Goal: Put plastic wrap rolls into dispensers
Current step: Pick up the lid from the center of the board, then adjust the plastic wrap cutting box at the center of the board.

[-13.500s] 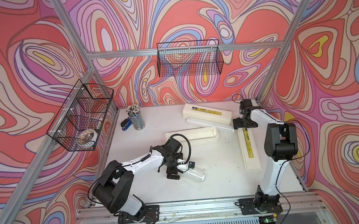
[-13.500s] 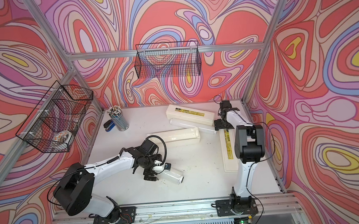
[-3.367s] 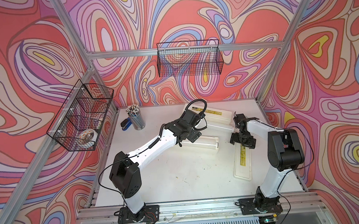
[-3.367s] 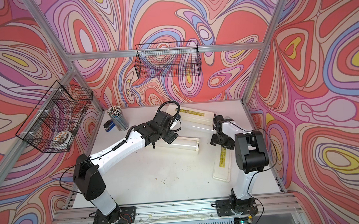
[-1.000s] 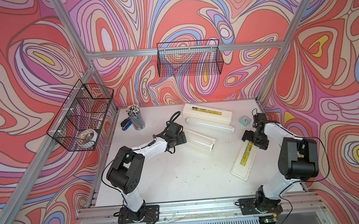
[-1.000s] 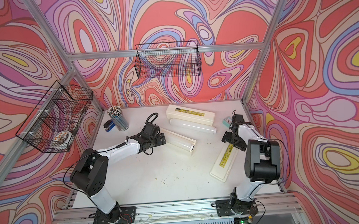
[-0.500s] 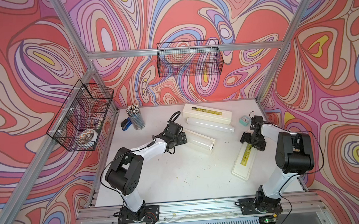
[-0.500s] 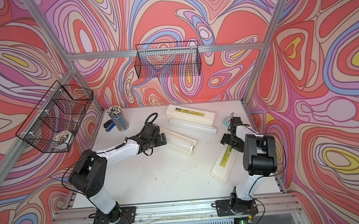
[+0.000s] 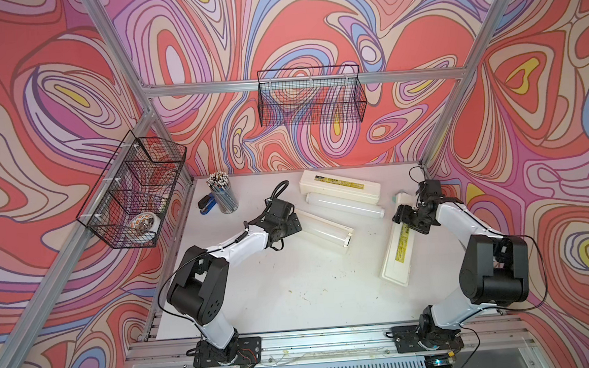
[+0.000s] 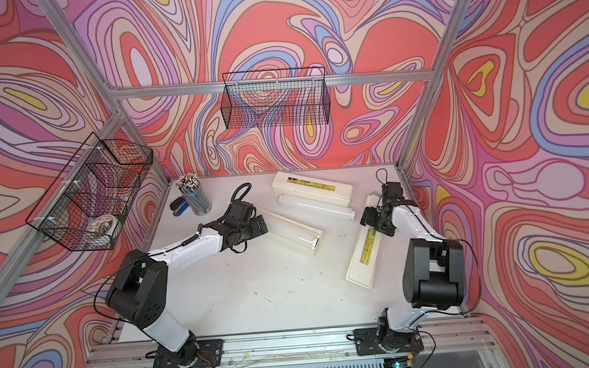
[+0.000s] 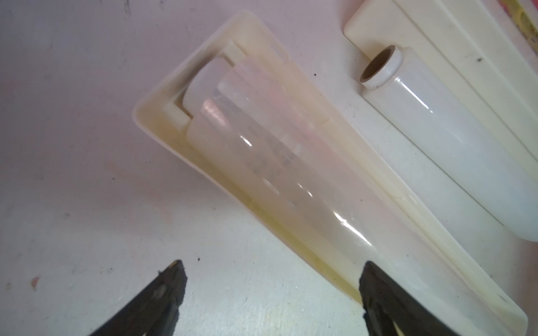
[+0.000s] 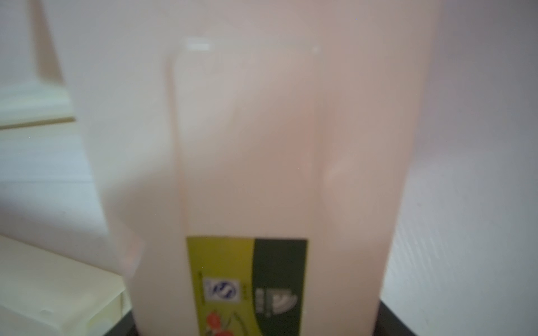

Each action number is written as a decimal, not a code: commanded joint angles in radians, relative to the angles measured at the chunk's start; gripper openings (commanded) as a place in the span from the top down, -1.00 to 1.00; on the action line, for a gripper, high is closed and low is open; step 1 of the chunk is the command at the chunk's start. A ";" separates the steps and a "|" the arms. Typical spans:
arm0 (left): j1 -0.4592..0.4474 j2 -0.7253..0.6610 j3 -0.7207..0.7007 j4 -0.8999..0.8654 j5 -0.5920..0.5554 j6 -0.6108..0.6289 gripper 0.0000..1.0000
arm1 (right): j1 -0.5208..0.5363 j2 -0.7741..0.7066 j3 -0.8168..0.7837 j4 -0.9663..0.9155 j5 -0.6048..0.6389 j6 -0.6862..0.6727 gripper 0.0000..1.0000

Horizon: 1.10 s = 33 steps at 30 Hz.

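I will use my left gripper to push the tray round, since it lies slanted to my right gripper's lid, and grip it across its middle point(image 9: 323, 230) before closing it.
In both top views a closed dispenser point(image 9: 340, 188) point(image 10: 312, 187) lies at the back, with a loose plastic wrap roll point(image 9: 343, 206) point(image 11: 454, 139) along its front. An open dispenser tray point(image 9: 338, 236) point(image 11: 291, 256) holds another roll point(image 11: 276, 163). My left gripper point(image 9: 293, 223) point(image 11: 270, 279) is open at that tray's left end, one finger over the tray's rim. A labelled cream dispenser lid point(image 9: 399, 252) point(image 12: 262, 145) is held raised off the table at the right. My right gripper point(image 9: 409, 218) is at the lid's far end, fingers against both its long sides.
A cup of pencils point(image 9: 222, 196) and a blue stapler point(image 9: 207, 206) stand at the back left. A small teal item point(image 9: 397, 196) lies by the right gripper. Wire baskets hang on the left wall point(image 9: 132, 194) and back wall point(image 9: 310, 96).
The right gripper's jaws have narrowed onto the labelled lid. The left gripper has narrowed slightly. Both arms have clearly moved.
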 commanded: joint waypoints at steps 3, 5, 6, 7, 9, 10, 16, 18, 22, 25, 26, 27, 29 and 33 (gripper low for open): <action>0.055 -0.092 -0.067 -0.071 -0.029 -0.059 -0.59 | 0.141 0.084 0.227 -0.033 -0.094 -0.138 0.06; 0.072 -0.097 -0.091 -0.069 -0.025 -0.073 -0.50 | 0.185 0.157 0.323 -0.059 -0.126 -0.176 0.06; 0.077 -0.093 -0.098 -0.063 -0.021 -0.072 -0.49 | 0.204 0.205 0.374 -0.074 -0.143 -0.196 0.07; 0.083 -0.087 -0.101 -0.058 -0.016 -0.070 -0.51 | 0.226 0.240 0.420 -0.089 -0.156 -0.213 0.10; 0.085 -0.075 -0.103 -0.016 0.007 -0.044 -0.53 | 0.261 0.289 0.485 -0.100 -0.178 -0.234 0.11; 0.085 -0.063 -0.095 0.010 0.019 -0.037 -0.54 | 0.281 0.308 0.513 -0.101 -0.175 -0.235 0.10; 0.084 0.038 -0.003 0.051 0.092 0.005 -0.62 | 0.324 0.404 0.605 -0.114 -0.149 -0.231 0.09; 0.083 0.072 0.025 0.058 0.104 0.021 -0.67 | 0.332 0.415 0.612 -0.109 -0.151 -0.238 0.10; 0.084 0.112 0.049 0.102 0.146 0.062 -0.81 | 0.356 0.429 0.600 -0.113 -0.218 -0.260 0.10; 0.084 0.128 0.045 0.137 0.178 0.064 -0.83 | 0.369 0.439 0.573 -0.131 -0.228 -0.257 0.13; 0.084 0.139 0.051 0.146 0.189 0.059 -0.78 | 0.374 0.434 0.554 -0.125 -0.229 -0.253 0.15; 0.084 0.152 0.060 0.144 0.197 0.051 -0.71 | 0.377 0.428 0.532 -0.118 -0.234 -0.250 0.16; 0.084 0.180 0.082 0.130 0.210 0.048 -0.54 | 0.383 0.414 0.498 -0.106 -0.235 -0.241 0.16; 0.084 0.207 0.097 0.088 0.222 0.062 -0.16 | 0.385 0.385 0.461 -0.099 -0.225 -0.231 0.17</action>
